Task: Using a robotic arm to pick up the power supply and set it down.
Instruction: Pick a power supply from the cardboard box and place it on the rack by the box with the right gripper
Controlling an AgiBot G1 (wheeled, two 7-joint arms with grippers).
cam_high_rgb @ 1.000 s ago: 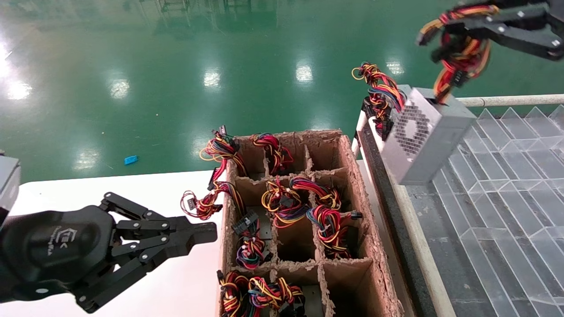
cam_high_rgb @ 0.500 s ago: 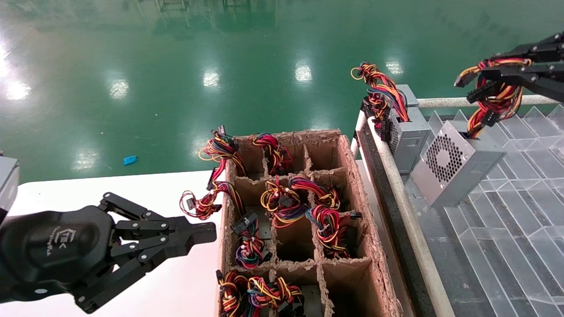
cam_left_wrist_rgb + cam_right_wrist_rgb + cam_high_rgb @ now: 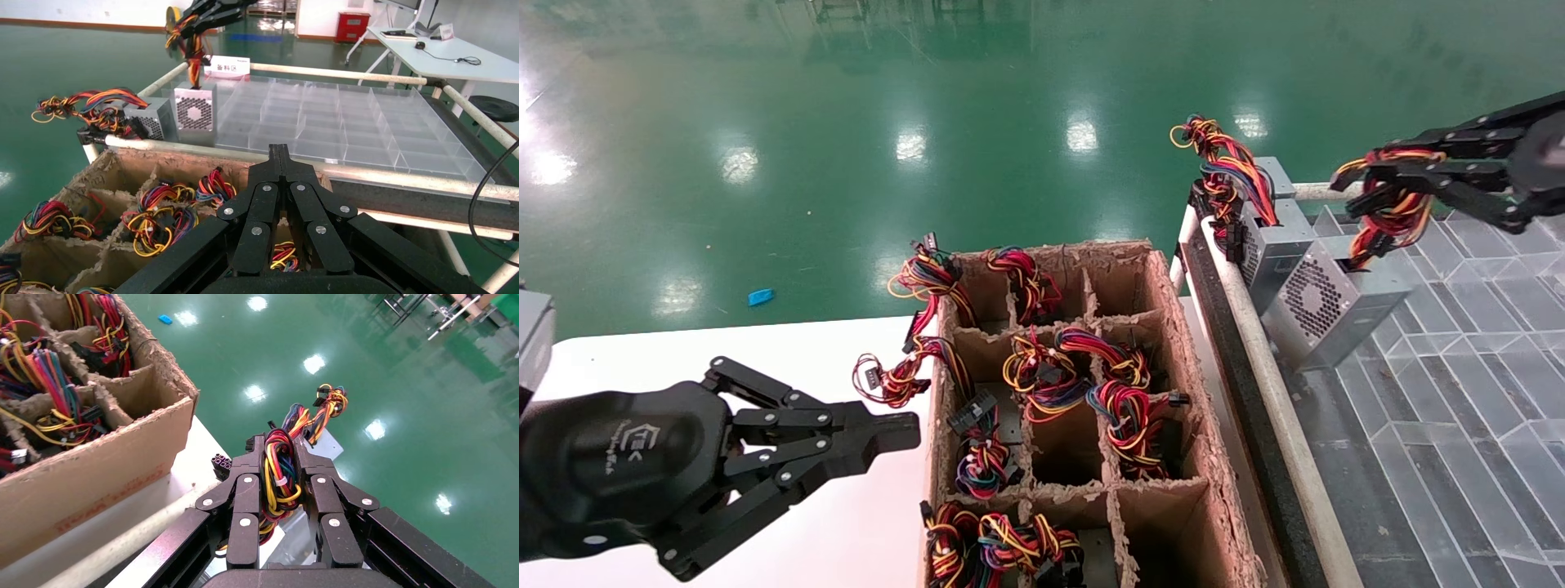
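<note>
I will let go of the power supply with my right gripper beside the white rail, close against the other grey box [image 3: 1294, 323].
The power supply [image 3: 1336, 306], a grey metal box with a round fan grille, hangs at the far left corner of the clear tray [image 3: 1459, 367], beside another grey box [image 3: 1275, 245]. Its looped bundle of red, orange, yellow and black wires [image 3: 1389, 208] rises from its top into my right gripper [image 3: 1369, 184], which is shut on the bundle [image 3: 278, 478]. The left wrist view shows the power supply [image 3: 194, 113] upright over the tray under that gripper [image 3: 205, 12]. My left gripper [image 3: 907, 429] hangs shut and empty over the white table, left of the cardboard box.
A divided cardboard box [image 3: 1173, 327] holding several wire bundles sits between the arms. A white rail [image 3: 1254, 343] edges the tray's left side. The other grey box carries a bundle with blue wires [image 3: 1226, 167]. The white table [image 3: 682, 351] lies under my left arm.
My right gripper has come down and back toward the rail with the power supply, from hanging high over the tray to hanging next to the other grey box. The left arm has not moved.
</note>
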